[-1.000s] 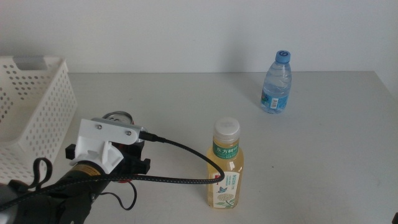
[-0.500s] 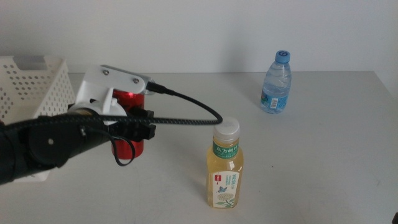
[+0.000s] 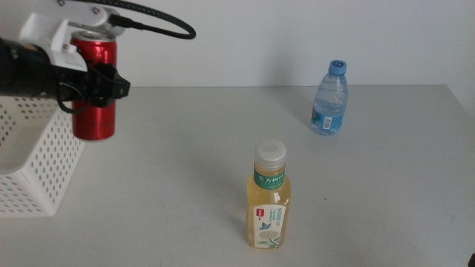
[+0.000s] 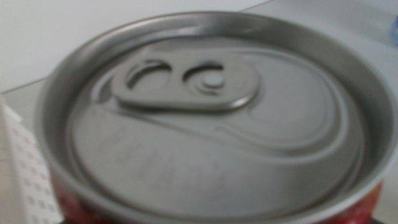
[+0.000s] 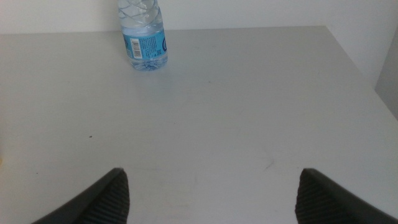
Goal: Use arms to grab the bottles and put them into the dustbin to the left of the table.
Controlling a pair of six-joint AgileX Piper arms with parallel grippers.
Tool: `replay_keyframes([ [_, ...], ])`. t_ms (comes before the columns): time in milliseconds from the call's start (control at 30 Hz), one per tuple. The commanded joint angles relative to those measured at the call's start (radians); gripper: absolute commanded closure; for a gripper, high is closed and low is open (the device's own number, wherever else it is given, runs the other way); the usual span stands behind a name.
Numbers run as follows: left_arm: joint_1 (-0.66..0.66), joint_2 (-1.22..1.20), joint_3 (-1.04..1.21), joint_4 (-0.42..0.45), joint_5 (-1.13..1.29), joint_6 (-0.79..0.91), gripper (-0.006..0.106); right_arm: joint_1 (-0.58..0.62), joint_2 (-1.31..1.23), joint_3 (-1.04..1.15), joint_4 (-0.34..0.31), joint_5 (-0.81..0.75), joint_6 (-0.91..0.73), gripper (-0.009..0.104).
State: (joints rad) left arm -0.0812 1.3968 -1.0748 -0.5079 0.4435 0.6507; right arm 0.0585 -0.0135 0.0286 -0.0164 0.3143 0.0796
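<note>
Next, my left gripper lets go of the red soda can on the white dustbin's bottom, close behind its front side (image 3: 18, 145). The can now hangs beside the dustbin's rim.
The slim red soda can (image 3: 95, 111) hangs in the air at the upper left, just beside the right rim of the white perforated dustbin (image 3: 33, 167). My left gripper (image 3: 92, 80) is shut on the can. Its silver top (image 4: 205, 124) fills the left wrist view, with a strip of the dustbin (image 4: 18, 180) beside it. The yellow tea bottle (image 3: 269, 196) stands upright at the middle front of the table (image 3: 178, 170). The clear blue-capped water bottle (image 3: 330, 98) stands at the back right. My right gripper (image 5: 208, 193) is open and low over the table, well short of the water bottle (image 5: 144, 34).
The black cable (image 3: 159, 18) of the left arm loops above the can. A white wall runs behind the table's far edge. The table's right edge (image 5: 367, 81) shows in the right wrist view.
My left gripper has lifted the red can off the table and carried it up and to the left, to the dustbin's rim. Both bottles have stayed put.
</note>
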Motion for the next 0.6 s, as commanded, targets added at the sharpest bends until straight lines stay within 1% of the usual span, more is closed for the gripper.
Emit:
replay_keyframes([
  [0, 0.052, -0.041, -0.102, 0.036, -0.010, -0.026, 0.102, 0.004, -0.022, -0.010, -0.011, -0.073, -0.004, 0.001],
  [100, 0.117, -0.041, -0.171, 0.178, 0.030, -0.142, 0.102, 0.004, -0.022, -0.010, -0.011, -0.073, -0.004, 0.001],
  [167, 0.163, -0.041, -0.211, 0.322, 0.042, -0.247, 0.102, 0.004, -0.022, -0.010, -0.011, -0.073, -0.004, 0.001],
  [233, 0.213, -0.034, -0.250, 0.464, 0.074, -0.394, 0.102, 0.004, -0.022, -0.010, -0.011, -0.073, -0.004, 0.001],
  [267, 0.239, -0.026, -0.272, 0.525, 0.099, -0.443, 0.102, 0.004, -0.022, -0.010, -0.011, -0.073, -0.004, 0.001],
  [300, 0.261, -0.017, -0.290, 0.567, 0.124, -0.467, 0.102, 0.004, -0.022, -0.010, -0.011, -0.073, -0.004, 0.001],
  [333, 0.286, -0.001, -0.314, 0.595, 0.157, -0.479, 0.102, 0.004, -0.022, -0.010, -0.011, -0.073, -0.004, 0.001],
  [367, 0.312, 0.019, -0.340, 0.604, 0.195, -0.478, 0.102, 0.004, -0.022, -0.010, -0.011, -0.073, -0.004, 0.001],
  [467, 0.368, 0.096, -0.412, 0.579, 0.292, -0.426, 0.102, 0.004, -0.022, -0.010, -0.011, -0.073, -0.004, 0.001],
  [567, 0.384, 0.168, -0.476, 0.543, 0.362, -0.367, 0.102, 0.004, -0.022, -0.010, -0.011, -0.073, -0.004, 0.001],
])
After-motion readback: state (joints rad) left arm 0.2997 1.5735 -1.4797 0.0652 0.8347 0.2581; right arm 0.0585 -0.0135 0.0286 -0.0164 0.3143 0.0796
